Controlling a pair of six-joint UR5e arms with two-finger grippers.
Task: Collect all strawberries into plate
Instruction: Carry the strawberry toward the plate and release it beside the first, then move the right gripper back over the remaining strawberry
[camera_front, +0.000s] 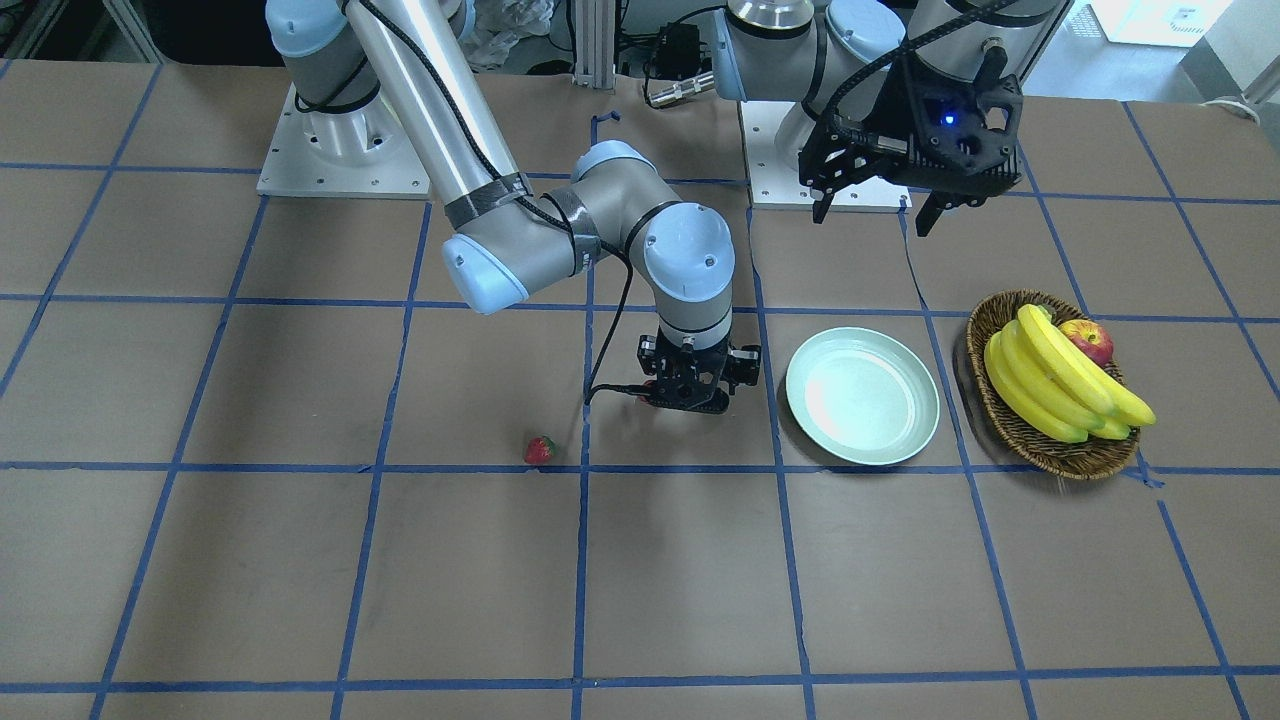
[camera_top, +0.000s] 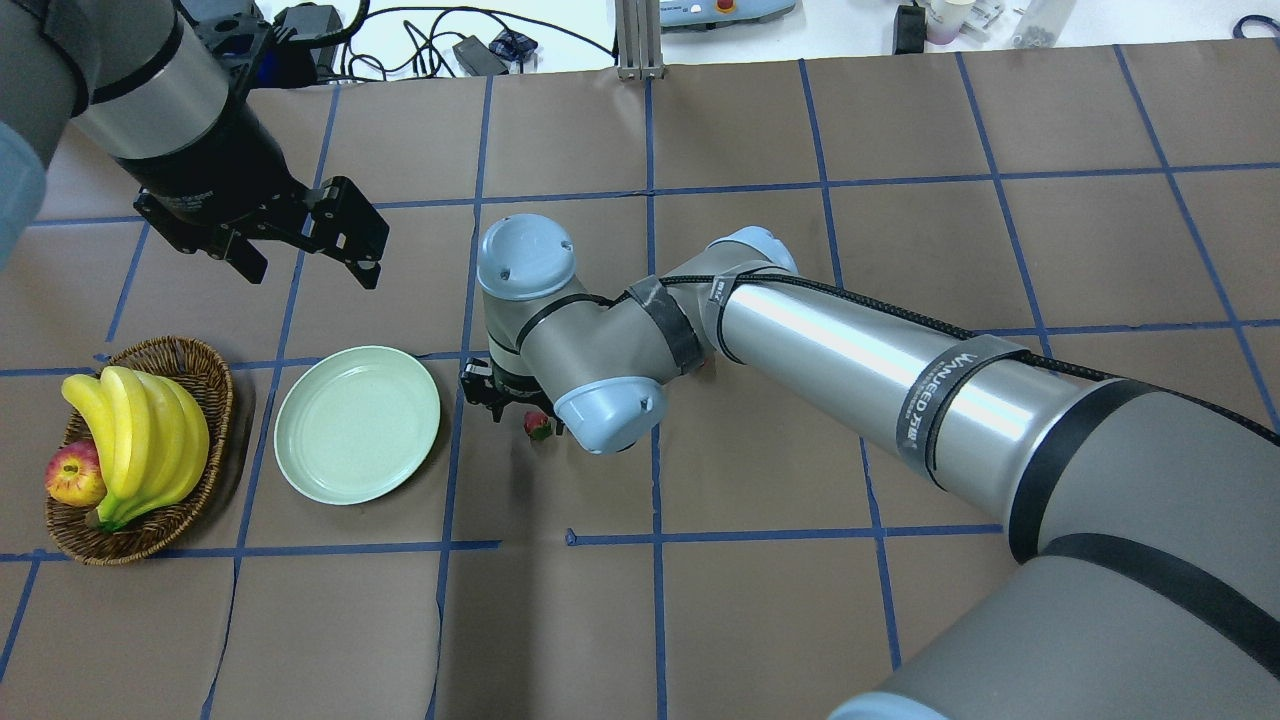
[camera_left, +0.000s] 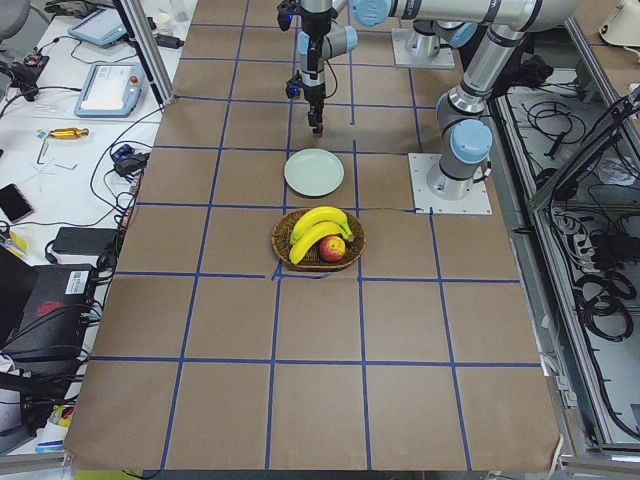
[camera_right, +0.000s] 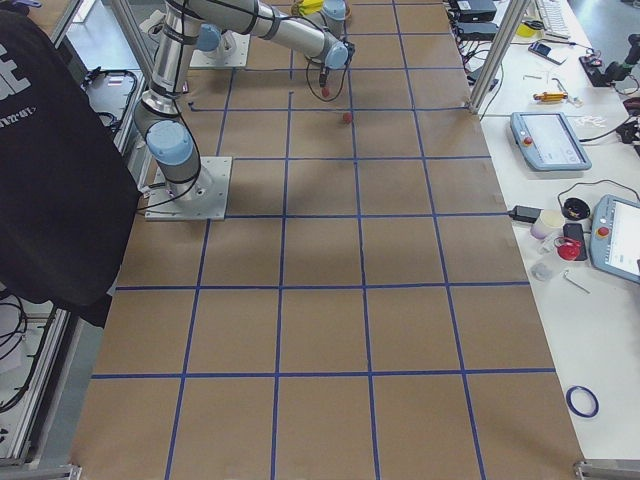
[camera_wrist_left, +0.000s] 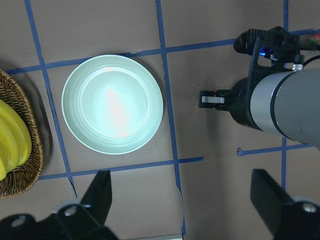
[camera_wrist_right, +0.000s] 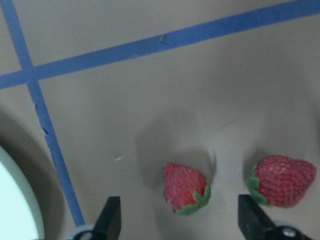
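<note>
The robot's right gripper will next move to the middle of the lone strawberry (camera_front: 540, 451) on the blue tape line, farthest from the plate, and close there.
Two strawberries lie on the brown table in the right wrist view, one (camera_wrist_right: 186, 189) between the fingers of my open right gripper (camera_wrist_right: 179, 200) and one (camera_wrist_right: 282, 181) just beyond the right finger. My right gripper (camera_front: 690, 392) hangs low over the table beside the pale plate (camera_front: 862, 395), which holds nothing. A third strawberry (camera_front: 540, 450) lies apart on a blue tape line. From overhead a single strawberry (camera_top: 538, 426) shows by the right wrist. High above the plate (camera_wrist_left: 112, 103), my left gripper (camera_top: 310, 272) is open with nothing in it.
A wicker basket (camera_front: 1000, 420) with bananas (camera_front: 1060, 385) and a red apple (camera_front: 1090, 340) stands beside the plate, on the side away from my right gripper. Blue tape lines grid the brown table. A person in black stands at the near left of the exterior right view.
</note>
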